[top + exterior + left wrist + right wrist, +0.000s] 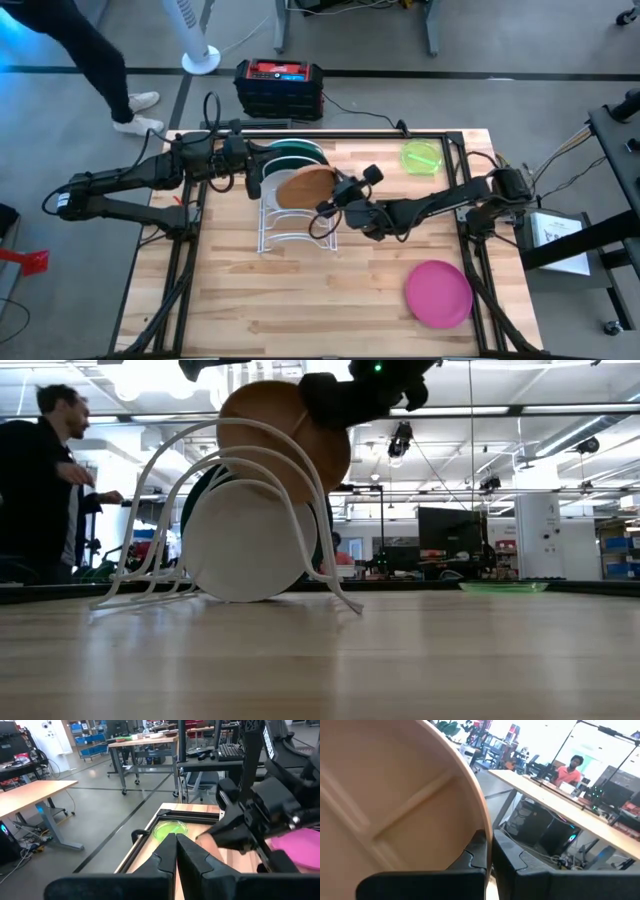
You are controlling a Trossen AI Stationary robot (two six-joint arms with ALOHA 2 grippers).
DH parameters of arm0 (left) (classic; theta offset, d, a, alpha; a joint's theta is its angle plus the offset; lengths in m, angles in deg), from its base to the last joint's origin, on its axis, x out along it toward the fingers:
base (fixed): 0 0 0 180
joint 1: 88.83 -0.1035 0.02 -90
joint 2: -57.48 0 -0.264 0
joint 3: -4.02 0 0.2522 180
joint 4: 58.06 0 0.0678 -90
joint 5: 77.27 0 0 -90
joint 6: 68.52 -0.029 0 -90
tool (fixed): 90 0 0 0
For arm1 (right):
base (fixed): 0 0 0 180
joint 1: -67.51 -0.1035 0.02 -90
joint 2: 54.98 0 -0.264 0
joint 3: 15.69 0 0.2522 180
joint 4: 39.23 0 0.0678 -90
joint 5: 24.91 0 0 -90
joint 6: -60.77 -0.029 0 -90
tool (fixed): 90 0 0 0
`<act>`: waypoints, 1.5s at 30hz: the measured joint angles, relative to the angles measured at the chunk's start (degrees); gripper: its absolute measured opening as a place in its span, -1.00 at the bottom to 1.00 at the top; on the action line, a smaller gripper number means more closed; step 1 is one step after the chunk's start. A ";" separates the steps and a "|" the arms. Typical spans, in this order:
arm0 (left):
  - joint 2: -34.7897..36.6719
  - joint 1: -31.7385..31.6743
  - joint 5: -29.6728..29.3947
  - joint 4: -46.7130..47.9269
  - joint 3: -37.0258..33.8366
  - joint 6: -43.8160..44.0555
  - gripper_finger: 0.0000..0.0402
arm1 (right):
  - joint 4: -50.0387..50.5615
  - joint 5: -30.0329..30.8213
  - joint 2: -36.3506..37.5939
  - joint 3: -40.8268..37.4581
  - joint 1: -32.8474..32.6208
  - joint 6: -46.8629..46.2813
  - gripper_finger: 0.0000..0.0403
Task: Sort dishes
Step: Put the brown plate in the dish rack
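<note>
Next, my right gripper lets go of the brown divided plate in the wire rack's slot (298, 203) just in front of the white plate.
The brown divided plate (303, 186) stands on edge over the white wire rack (285, 232), with my right gripper (335, 198) shut on it. The white plate (250, 540) and the dark green plate (297, 152) stand on edge in the rack's slots. My left gripper (252, 178) is shut and empty at the rack's left side, beside the white plate. The lime-green plate (422, 157) lies flat at the far right. The magenta plate (438, 293) lies flat at the near right. My right gripper pinches the brown plate's rim (481, 822) between its two fingers, one on the divided face and one on the back. It comes from the table's right side. The plate is upright on edge, its lower part (300, 470) down among the rack's wire loops.
The rack's near slots (290, 240) hold nothing. Black frame rails (465, 180) run along the table's sides. A person (45, 480) stands beyond the far left of the table.
</note>
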 joint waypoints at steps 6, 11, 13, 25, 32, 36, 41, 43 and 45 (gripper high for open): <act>0.65 0.00 0.04 0.78 0.00 -0.24 -1.00 | 0.19 -0.02 -3.86 1.22 -0.11 -0.95 -1.00; 0.74 0.00 0.07 1.06 0.00 -0.22 -1.00 | 0.46 -0.06 -5.49 1.42 -0.11 -2.80 -1.00; 0.76 0.00 0.09 1.17 0.00 -0.12 -1.00 | 0.43 -0.54 -6.02 1.42 -0.09 -3.57 -1.00; 0.42 0.00 0.18 1.55 -0.02 0.22 -1.00 | 0.90 -4.97 -6.89 0.57 -0.04 -7.72 -1.00; 0.37 0.00 0.20 1.55 -0.02 0.50 -1.00 | 0.92 -7.38 -6.89 -0.37 -0.02 -10.51 -1.00; 0.22 0.00 0.20 1.65 -0.02 0.50 -1.00 | 0.91 -7.78 -6.89 -0.40 -0.04 -10.62 -0.96; 0.02 0.00 0.18 1.64 -0.04 0.50 -1.00 | 0.85 -8.28 -6.89 -0.40 -0.15 -10.33 -0.80; -0.11 0.02 0.20 1.62 -0.04 0.50 -1.00 | 0.89 -8.24 -6.89 -0.42 -0.15 -10.10 -0.72; -0.20 0.01 0.19 1.67 -0.04 0.50 -1.00 | 0.86 -8.20 -6.89 -0.42 -0.13 -10.12 -0.65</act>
